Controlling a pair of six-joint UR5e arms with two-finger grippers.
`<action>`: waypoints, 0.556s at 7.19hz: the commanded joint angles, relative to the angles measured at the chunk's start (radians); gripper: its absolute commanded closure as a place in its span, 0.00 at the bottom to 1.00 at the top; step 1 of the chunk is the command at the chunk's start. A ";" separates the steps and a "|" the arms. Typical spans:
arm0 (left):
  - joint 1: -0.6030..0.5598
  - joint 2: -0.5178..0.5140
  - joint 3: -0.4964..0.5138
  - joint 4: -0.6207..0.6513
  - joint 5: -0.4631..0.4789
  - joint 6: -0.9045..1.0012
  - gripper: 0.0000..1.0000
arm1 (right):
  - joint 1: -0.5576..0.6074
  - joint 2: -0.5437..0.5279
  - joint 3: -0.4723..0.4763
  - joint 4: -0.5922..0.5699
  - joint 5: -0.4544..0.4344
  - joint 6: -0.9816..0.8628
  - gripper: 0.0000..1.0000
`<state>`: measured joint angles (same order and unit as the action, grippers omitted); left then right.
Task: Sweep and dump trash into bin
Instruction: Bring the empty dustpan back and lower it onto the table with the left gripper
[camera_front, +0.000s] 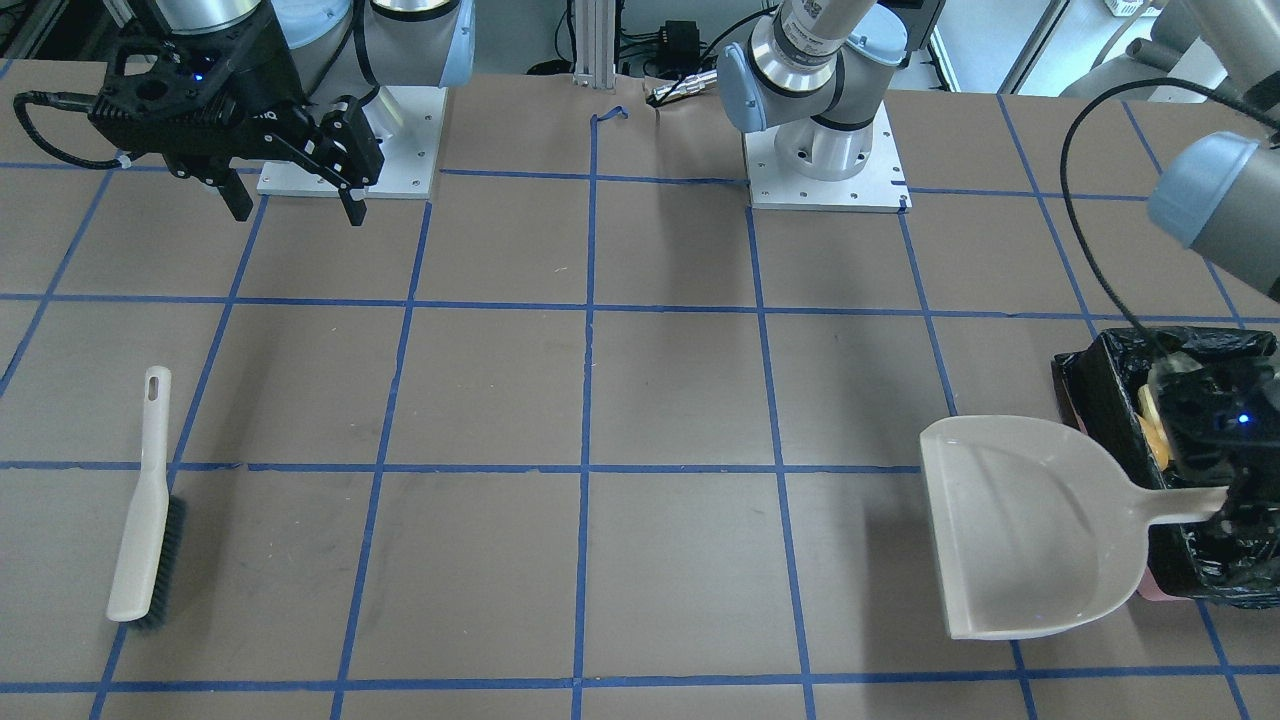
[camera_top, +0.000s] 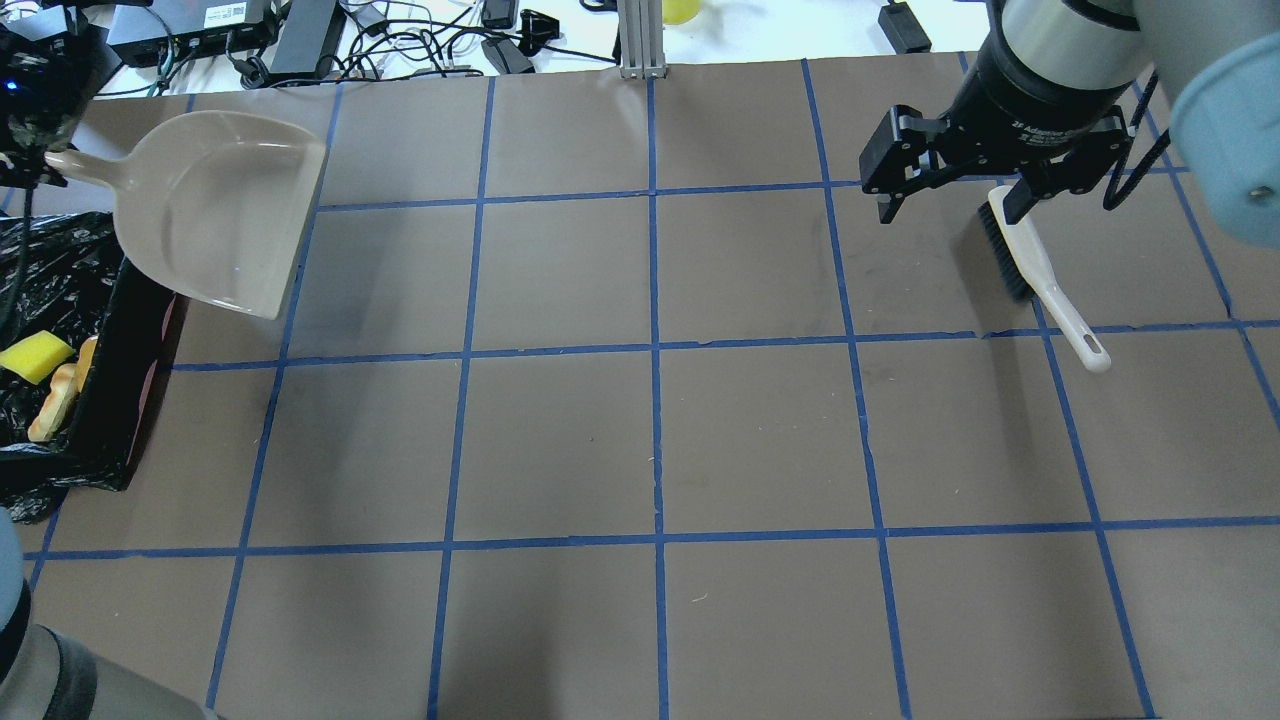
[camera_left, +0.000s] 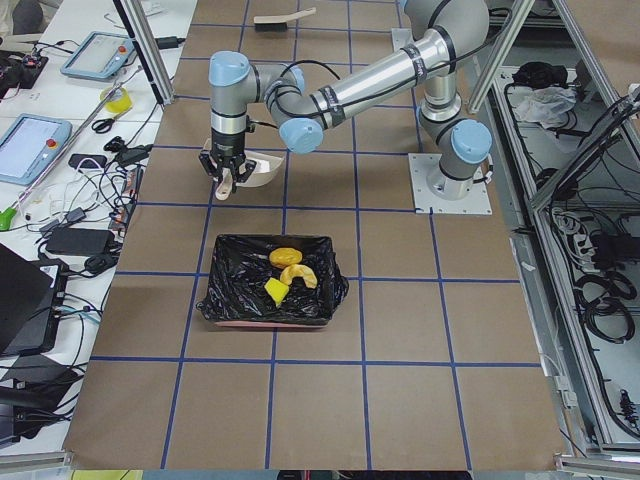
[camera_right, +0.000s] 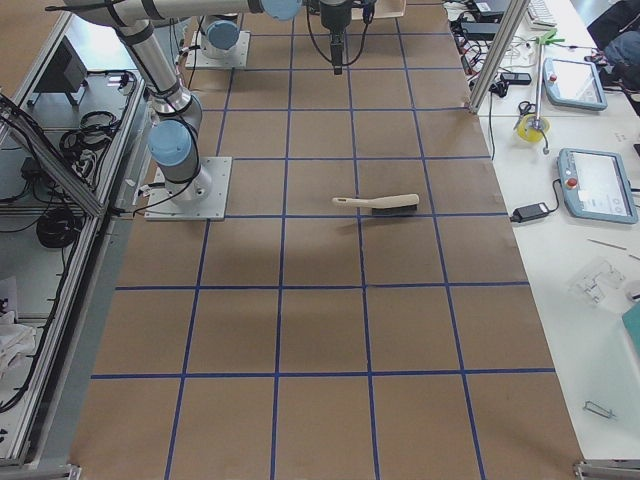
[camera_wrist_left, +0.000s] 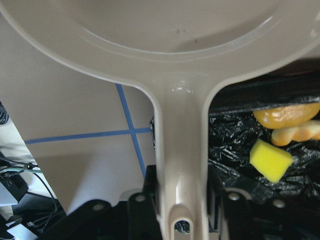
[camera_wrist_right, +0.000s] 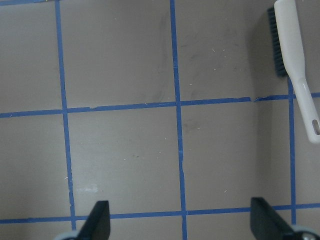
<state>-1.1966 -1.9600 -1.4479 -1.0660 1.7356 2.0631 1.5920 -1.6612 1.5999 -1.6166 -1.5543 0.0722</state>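
I should let go of the beige dustpan with my left gripper on the blue tape line (camera_front: 805, 564) facing its wide front edge.
The trash lies inside the bin (camera_left: 225, 300), a box lined with a black bag (camera_top: 130, 350): a yellow sponge wedge (camera_wrist_left: 270, 160), a tan croissant (camera_wrist_left: 300, 132) and a glossy golden-brown oval (camera_wrist_left: 285, 115). The three pieces also show together in the exterior left view, oval (camera_left: 285, 257) at the back. My left gripper (camera_wrist_left: 180, 200) is shut on the handle of the beige dustpan (camera_front: 1020, 530), which is raised and empty beside the bin (camera_front: 1100, 400). High over the table my right gripper (camera_top: 945, 205) stands open and empty, well off to the side of the brush (camera_top: 1040, 270).
The white-handled brush (camera_front: 150, 500) lies flat on the brown paper on the robot's right side. Blue tape lines grid the table. Both arm bases (camera_front: 825, 170) are bolted along the robot's edge. Cables and boxes lie beyond the far edge.
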 joint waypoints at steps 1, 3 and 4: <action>-0.078 -0.022 0.003 -0.047 -0.022 -0.201 1.00 | -0.001 0.001 0.002 0.003 0.002 -0.003 0.00; -0.126 -0.026 0.001 -0.117 -0.114 -0.405 1.00 | -0.001 0.001 0.002 0.003 0.003 -0.002 0.00; -0.130 -0.045 -0.002 -0.144 -0.114 -0.403 1.00 | 0.000 0.001 0.002 0.003 0.006 -0.002 0.00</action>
<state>-1.3122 -1.9889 -1.4460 -1.1754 1.6411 1.7076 1.5909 -1.6598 1.6010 -1.6138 -1.5504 0.0700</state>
